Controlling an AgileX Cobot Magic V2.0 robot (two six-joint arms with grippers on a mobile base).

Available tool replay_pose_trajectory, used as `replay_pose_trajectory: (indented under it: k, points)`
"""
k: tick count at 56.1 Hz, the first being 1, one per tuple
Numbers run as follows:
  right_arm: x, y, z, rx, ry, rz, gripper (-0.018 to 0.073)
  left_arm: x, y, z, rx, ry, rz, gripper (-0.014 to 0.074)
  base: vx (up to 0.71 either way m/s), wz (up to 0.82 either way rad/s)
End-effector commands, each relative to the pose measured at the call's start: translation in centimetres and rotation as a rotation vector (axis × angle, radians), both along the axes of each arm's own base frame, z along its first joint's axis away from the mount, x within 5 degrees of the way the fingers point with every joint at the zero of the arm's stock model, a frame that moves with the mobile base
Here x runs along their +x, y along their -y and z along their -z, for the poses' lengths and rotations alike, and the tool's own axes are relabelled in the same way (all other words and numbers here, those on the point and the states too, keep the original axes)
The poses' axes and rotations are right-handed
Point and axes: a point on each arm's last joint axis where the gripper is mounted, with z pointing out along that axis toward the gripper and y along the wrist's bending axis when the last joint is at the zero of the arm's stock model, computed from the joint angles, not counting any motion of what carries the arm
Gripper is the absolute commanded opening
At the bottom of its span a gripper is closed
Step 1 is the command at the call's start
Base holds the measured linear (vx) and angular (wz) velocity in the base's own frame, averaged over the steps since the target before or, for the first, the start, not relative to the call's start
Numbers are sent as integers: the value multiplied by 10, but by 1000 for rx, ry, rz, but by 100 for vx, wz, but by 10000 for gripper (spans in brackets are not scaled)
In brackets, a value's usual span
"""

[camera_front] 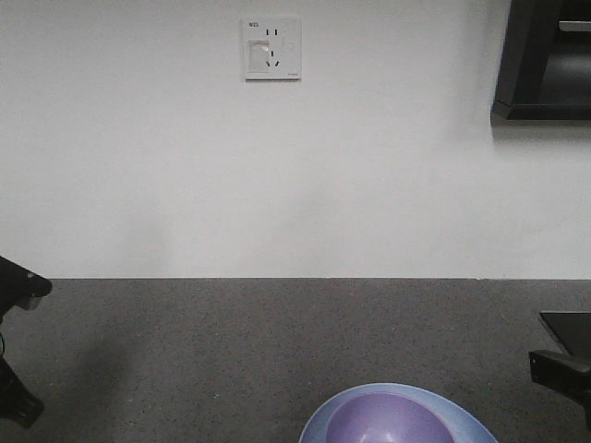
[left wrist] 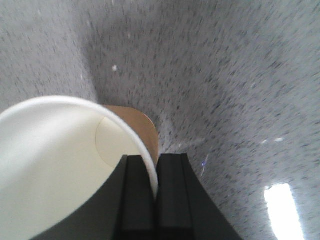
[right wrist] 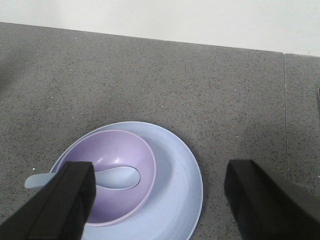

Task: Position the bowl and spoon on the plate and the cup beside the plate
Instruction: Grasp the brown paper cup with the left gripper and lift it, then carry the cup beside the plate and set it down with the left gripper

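Note:
My left gripper is for the brown paper cup. Next, I set the cup down with it on the grey counter (camera_front: 259, 415) by the spoon-handle side of the plate.
The pale blue plate (right wrist: 175, 190) lies on the grey counter, and the lavender bowl (right wrist: 125, 150) sits on its left half. Inside the bowl rests the pale blue spoon (right wrist: 120, 177), its handle poking out over the left rim. My right gripper (right wrist: 159, 182) hovers open above them, one finger on each side, holding nothing. The front view shows the plate (camera_front: 466, 423) and bowl (camera_front: 388, 423) at the bottom edge. In the left wrist view my left gripper (left wrist: 154, 172) is shut on the white rim of the brown paper cup (left wrist: 55, 160), one finger inside and one outside.
A white wall with a socket (camera_front: 272, 49) rises behind the counter. A black shelf (camera_front: 545, 60) hangs at the top right. Dark arm parts show at the left edge (camera_front: 18, 286) and the right edge (camera_front: 563, 365). A counter seam (right wrist: 285, 110) runs to the right of the plate.

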Motion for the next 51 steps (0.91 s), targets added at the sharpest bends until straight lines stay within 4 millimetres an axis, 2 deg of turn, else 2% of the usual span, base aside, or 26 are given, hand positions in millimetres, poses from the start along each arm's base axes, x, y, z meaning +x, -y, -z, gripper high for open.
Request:
replay_pose_trajectory:
  k: [1,11,20,26,42,51]
  points:
    - [0,1,-16,16,109,14,578,-12,4,-45,-56,169,61,-8,0,0]
    - [0,1,-16,16,109,14,578,-26,32,-93,-176,286,204,-6,0,0]
    - [1,1,-16,17,109,14,578,-32,62,-107,-240,291,317,-4,0,0]
    - [0,1,-16,19,108,14,578,-32,87,-101,-249,257,396,-3,0,0]
    - [0,1,-16,19,108,14,578,-37,161,-66,-250,147,587,0,0,0]
    - [1,1,-16,18,108,15,578,-39,185,-52,-261,111,625,0,0,0]
